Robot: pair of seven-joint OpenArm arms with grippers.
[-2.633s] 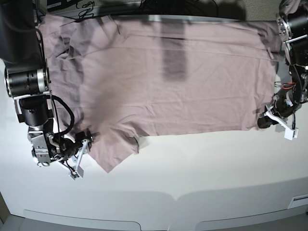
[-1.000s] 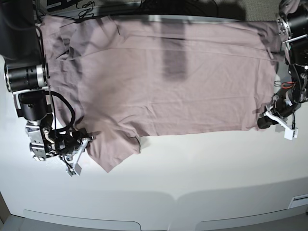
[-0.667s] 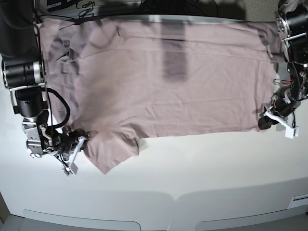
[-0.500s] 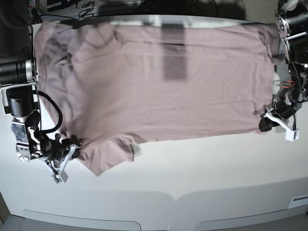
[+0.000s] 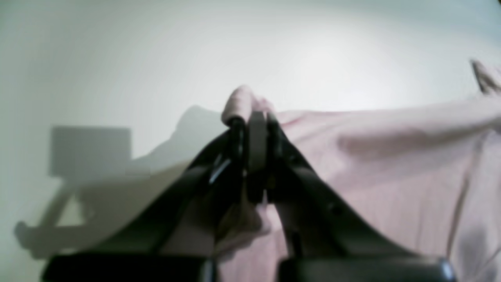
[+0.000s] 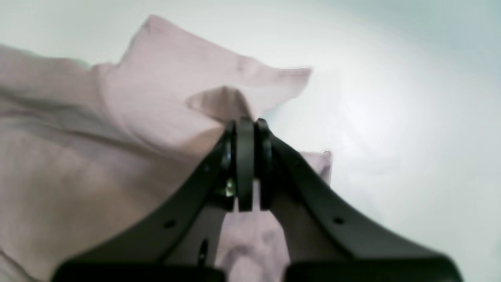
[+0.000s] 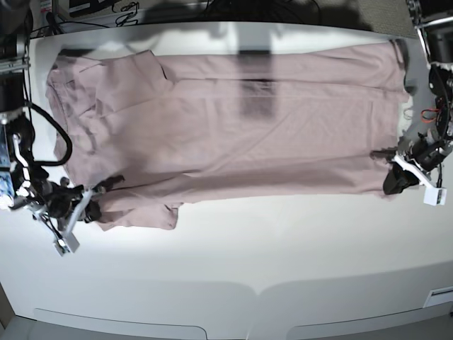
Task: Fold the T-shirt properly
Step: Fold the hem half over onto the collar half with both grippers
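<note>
My left gripper has the near hem corner of the T-shirt. Next, I let that corner go on the T-shirt's collar half (image 7: 400, 91), by its side edge, beside the end of the long crease.
The dusty-pink T-shirt (image 7: 248, 134) is spread across the white table with its near side held up off it, its sleeves at the left of the base view and its hem at the right. My right gripper (image 7: 90, 204) is at the left, shut on the cloth by the near sleeve (image 7: 141, 216). In the right wrist view its jaws (image 6: 244, 125) pinch a raised fold of the T-shirt (image 6: 78, 156). My left gripper (image 7: 391, 180) is at the right, shut on the near hem corner. In the left wrist view its jaws (image 5: 252, 119) clamp a bunched bit of the T-shirt (image 5: 391, 156).
The white table (image 7: 283, 262) runs bare toward its front edge. Dark cables and gear (image 7: 127, 8) sit along the back edge. A strip of table shows behind the shirt at the back left (image 7: 92, 39).
My right gripper has lifted the sleeve end. The shirt has stretched taut, and its near sleeve has risen, gathered in the jaws. My left gripper has shifted slightly toward the front with the hem corner.
</note>
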